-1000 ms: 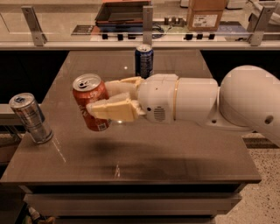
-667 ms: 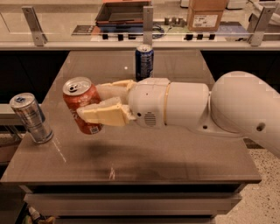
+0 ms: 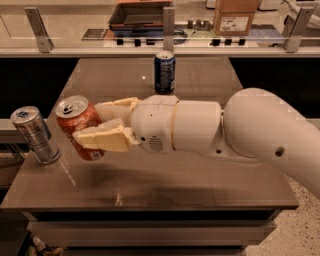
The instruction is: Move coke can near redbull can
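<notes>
My gripper needs to release the coke can so that it stands upright on the brown table (image 3: 77,165), close beside the silver redbull can. The coke can is still tilted above the table.
The orange-red coke can (image 3: 79,120) with a silver top is held tilted above the left part of the brown table (image 3: 200,175). My gripper (image 3: 102,125) is shut on it, one cream finger (image 3: 102,139) in front of the can and one behind. The slim silver redbull can (image 3: 35,134) with blue panels stands upright at the table's left edge, a short gap to the left of the coke can. My white arm reaches in from the right.
A dark blue can (image 3: 164,72) stands upright at the back middle of the table. Behind the table runs a counter with a rail, metal posts, a dark tray (image 3: 142,14) and a cardboard box (image 3: 234,16).
My gripper has carried the coke can further left, closing the gap to the redbull can. The other cans have not moved.
</notes>
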Controlling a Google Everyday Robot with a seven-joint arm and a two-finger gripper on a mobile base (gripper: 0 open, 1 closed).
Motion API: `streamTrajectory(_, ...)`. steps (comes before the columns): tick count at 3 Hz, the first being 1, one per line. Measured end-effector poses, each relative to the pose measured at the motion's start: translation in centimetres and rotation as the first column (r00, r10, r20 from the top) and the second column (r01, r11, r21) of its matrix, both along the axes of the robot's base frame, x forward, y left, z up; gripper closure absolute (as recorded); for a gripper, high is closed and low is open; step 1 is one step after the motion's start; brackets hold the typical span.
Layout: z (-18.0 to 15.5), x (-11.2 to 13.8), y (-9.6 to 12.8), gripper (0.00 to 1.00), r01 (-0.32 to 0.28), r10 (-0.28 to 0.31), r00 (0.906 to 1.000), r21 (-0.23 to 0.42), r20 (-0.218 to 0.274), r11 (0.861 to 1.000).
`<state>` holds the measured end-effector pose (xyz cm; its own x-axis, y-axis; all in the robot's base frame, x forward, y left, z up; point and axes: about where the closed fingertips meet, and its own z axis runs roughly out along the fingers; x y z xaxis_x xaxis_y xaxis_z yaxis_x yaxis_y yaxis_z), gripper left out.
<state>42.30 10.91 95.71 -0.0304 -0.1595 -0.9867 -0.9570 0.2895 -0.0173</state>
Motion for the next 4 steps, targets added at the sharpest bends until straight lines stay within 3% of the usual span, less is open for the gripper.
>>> streamTrajectory(3,-2.8,0.9,3.2,1.0,-0.001,0.001,1.0,0.004,-0.005,1.0)
streamTrajectory(4,-3.9,1.3,4.0,1.0,-0.003,0.003,0.9999,0.034,-0.01,0.999)
